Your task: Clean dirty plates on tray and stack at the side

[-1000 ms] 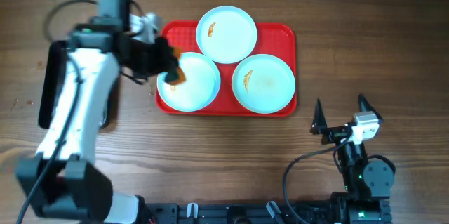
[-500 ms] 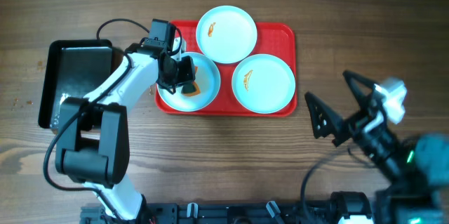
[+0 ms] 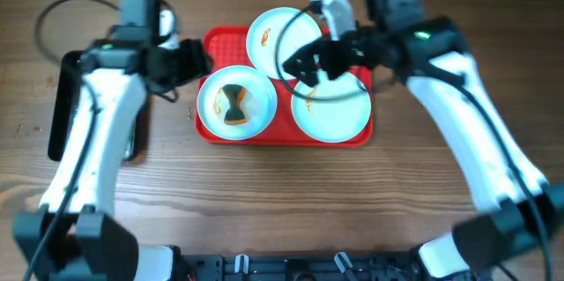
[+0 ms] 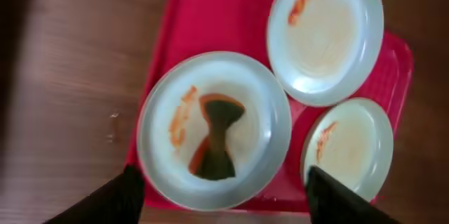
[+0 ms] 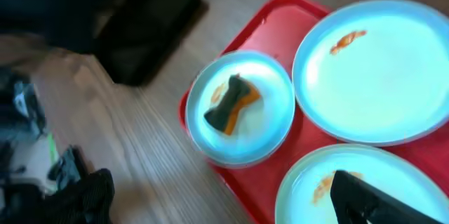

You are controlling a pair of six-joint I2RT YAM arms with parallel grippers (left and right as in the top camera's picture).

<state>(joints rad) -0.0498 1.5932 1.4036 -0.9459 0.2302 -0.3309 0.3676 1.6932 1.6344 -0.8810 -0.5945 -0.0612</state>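
Note:
My right gripper should grip the rim of the plate point(image 3: 276, 99) point(image 5: 283, 143) with the sponge on the side facing the other two plates.
Three pale blue plates lie on the red tray point(image 3: 357, 43). The left plate point(image 3: 216, 118) carries a dark green and orange sponge point(image 3: 233, 105) and an orange smear. The far plate point(image 3: 291, 48) and the right plate point(image 3: 339, 114) are smeared orange too. My left gripper point(image 3: 192, 61) hangs open at the tray's left edge, empty. In the left wrist view its gripper point(image 4: 224, 206) frames the sponge point(image 4: 214, 140) on the left plate point(image 4: 259, 112). My right gripper point(image 3: 322, 68) hovers open above the far and right plates. In the right wrist view, that gripper point(image 5: 231, 203) is empty.
A glossy black tray point(image 3: 57, 118) lies on the wooden table left of the red tray, partly under my left arm, and shows as black tray point(image 5: 147, 38) in the right wrist view. Bare wood runs along the table's front and right side.
My left gripper has opened and let go of the sponge, which now lies on the left plate, and has drawn back leftward. My right arm has swung from the front right to above the tray.

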